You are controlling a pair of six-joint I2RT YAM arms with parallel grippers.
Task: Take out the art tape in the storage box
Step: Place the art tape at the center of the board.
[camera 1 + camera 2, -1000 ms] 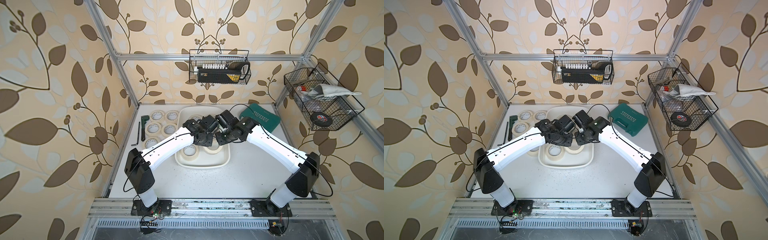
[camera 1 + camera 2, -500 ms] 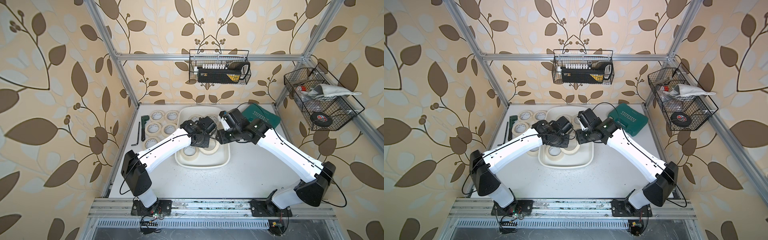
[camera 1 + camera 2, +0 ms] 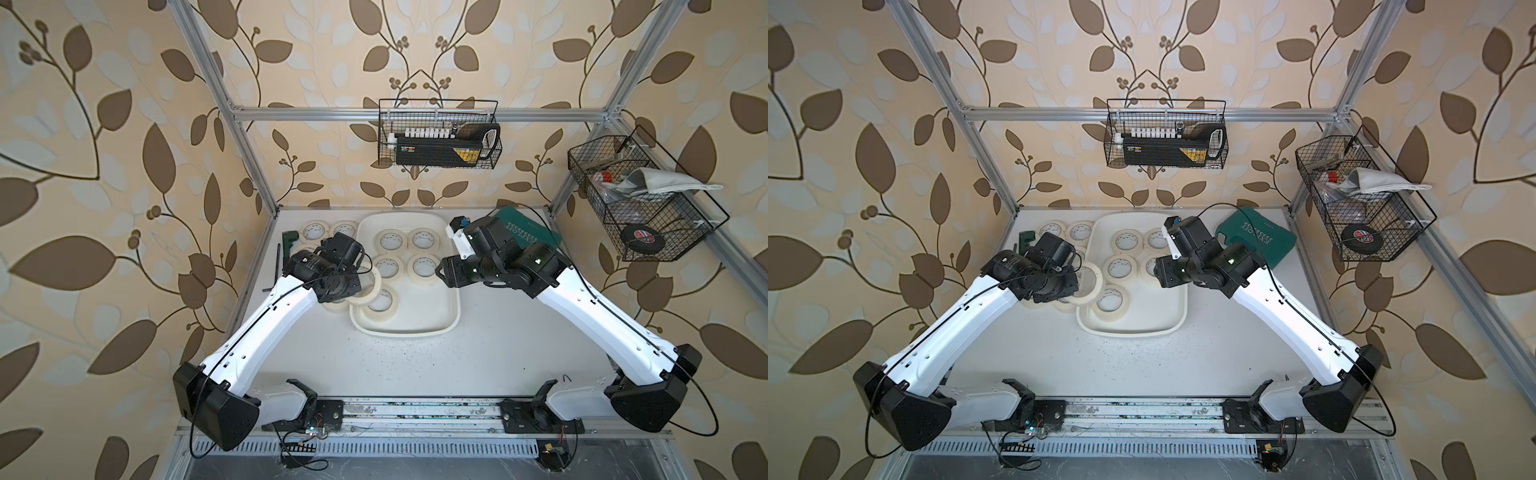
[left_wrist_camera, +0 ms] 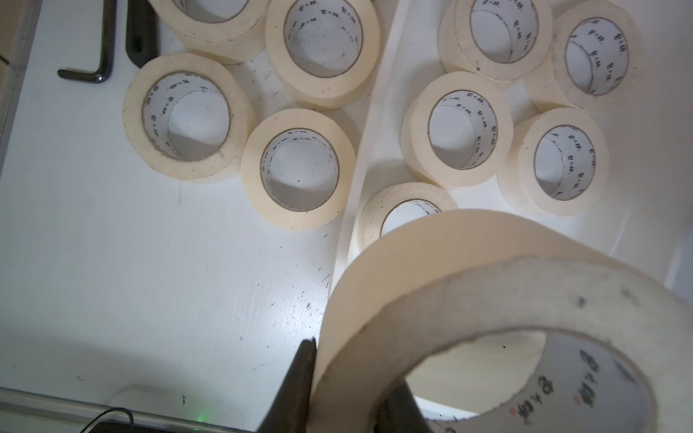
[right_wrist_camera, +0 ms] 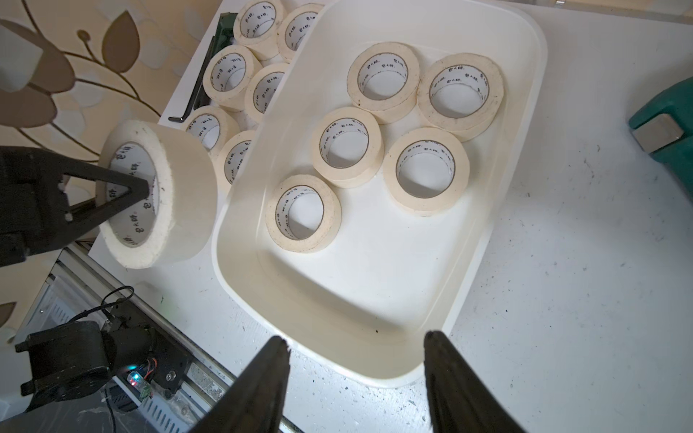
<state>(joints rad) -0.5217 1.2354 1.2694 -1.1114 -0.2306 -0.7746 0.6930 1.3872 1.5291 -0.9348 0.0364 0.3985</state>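
Observation:
My right gripper is to grab the art tape roll closest to the storage box's near edge next, closing on the roll's side (image 3: 394, 300) (image 5: 332, 222) toward my right arm.
The storage box (image 3: 407, 332) is a shallow white tub in the middle of the table, with several cream art tape rolls (image 3: 387, 267) lying flat in it. My left gripper (image 4: 352, 375) is shut on the wall of one more tape roll (image 4: 487, 300), one finger inside the ring and one outside. That roll (image 3: 368, 286) hangs tilted over the box's left rim in both top views (image 3: 1090, 282). My right gripper (image 5: 356, 341) is open and empty above the box's right near side (image 3: 440, 272). Several rolls (image 4: 187, 116) lie on the table left of the box.
A teal case (image 3: 528, 232) lies at the back right behind my right arm. An Allen key (image 3: 276, 266) and a dark green tool (image 3: 289, 241) lie by the left table edge. Wire baskets hang on the back wall (image 3: 438, 137) and the right wall (image 3: 640, 199).
My right gripper has opened and drawn back to the right. My left gripper has carried the tape roll from the box's middle leftward to its left rim.

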